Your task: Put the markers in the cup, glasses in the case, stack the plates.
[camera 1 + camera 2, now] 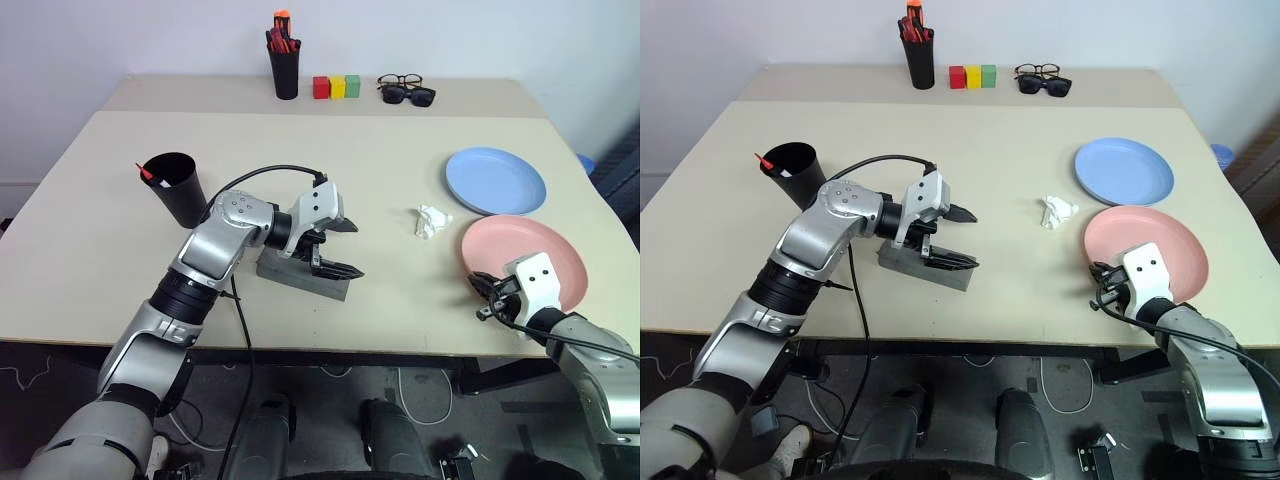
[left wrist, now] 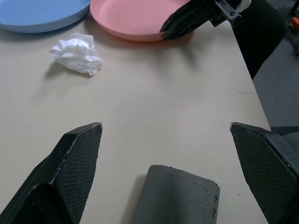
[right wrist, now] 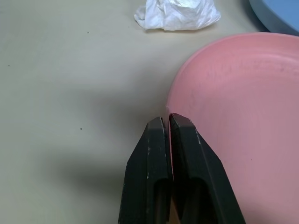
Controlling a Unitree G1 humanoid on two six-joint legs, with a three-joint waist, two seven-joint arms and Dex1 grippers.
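Note:
My right gripper should put the salmon pink plate down so that it sits on top of the light blue plate [image 1: 497,177].
The grey case [image 1: 300,275] lies shut near the table's front edge, and my left gripper [image 1: 345,248] hovers open just above its right end with nothing between its fingers. The glasses are visible. My right gripper [image 3: 169,119] is shut on the near left rim of the salmon pink plate [image 1: 530,250], which it holds just above the table. Behind it lies the light blue plate [image 1: 495,180], apart from the pink one. At the left stands the black cup [image 1: 175,185], with the red tip of a marker [image 1: 145,172] poking over its rim.
A crumpled white tissue [image 1: 432,220] lies between the case and the plates. Along the back stand a black pen holder [image 1: 284,70] with orange-red pens, three coloured blocks [image 1: 336,87], clear glasses [image 1: 400,80] and sunglasses [image 1: 408,96].

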